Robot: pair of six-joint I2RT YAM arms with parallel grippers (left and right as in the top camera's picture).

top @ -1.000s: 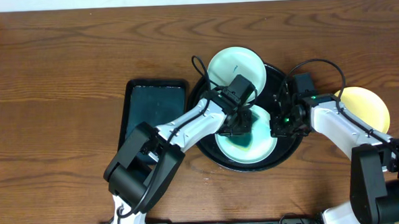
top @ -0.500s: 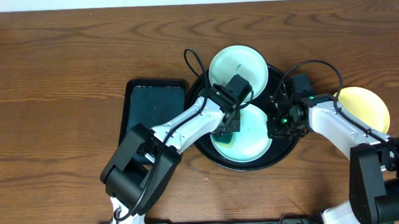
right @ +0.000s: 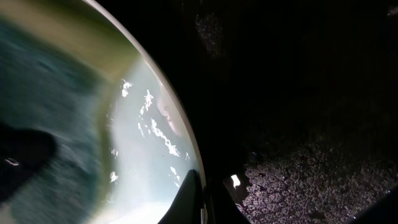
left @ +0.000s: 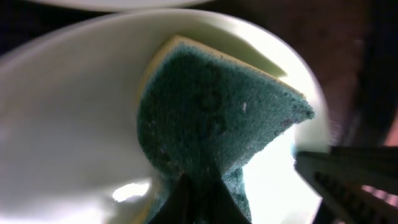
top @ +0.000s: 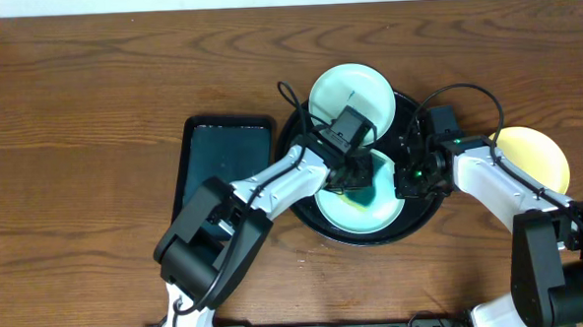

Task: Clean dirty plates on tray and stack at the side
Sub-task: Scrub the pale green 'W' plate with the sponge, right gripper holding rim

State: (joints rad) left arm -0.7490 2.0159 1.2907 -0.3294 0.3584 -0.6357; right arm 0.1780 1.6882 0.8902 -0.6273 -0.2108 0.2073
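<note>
My left gripper should release the green and yellow sponge in the middle of the rectangular black tray (top: 213, 187).
The round black tray (top: 419, 215) holds two mint-white plates. The far plate (top: 349, 94) lies free at the tray's back. My left gripper (top: 351, 174) is shut on a green-faced sponge (left: 217, 118) and presses it onto the near plate (top: 372, 212). In the left wrist view that plate (left: 68, 124) looks clean where it shows. My right gripper (top: 408, 181) is shut on the near plate's right rim (right: 163, 109), one finger inside and one outside, over the tray floor (right: 298, 124). The pale yellow plate (top: 534, 158) lies on the wood to the right of the tray.
A rectangular black tray (top: 225, 164) lies left of the round tray, beside my left arm. Both arms' cables loop above the round tray. Brown wood tabletop (top: 92, 113) extends to the left and back.
My left gripper swept the sponge left across the near plate and then back right toward its middle. My right gripper kept hold of the rim without moving.
</note>
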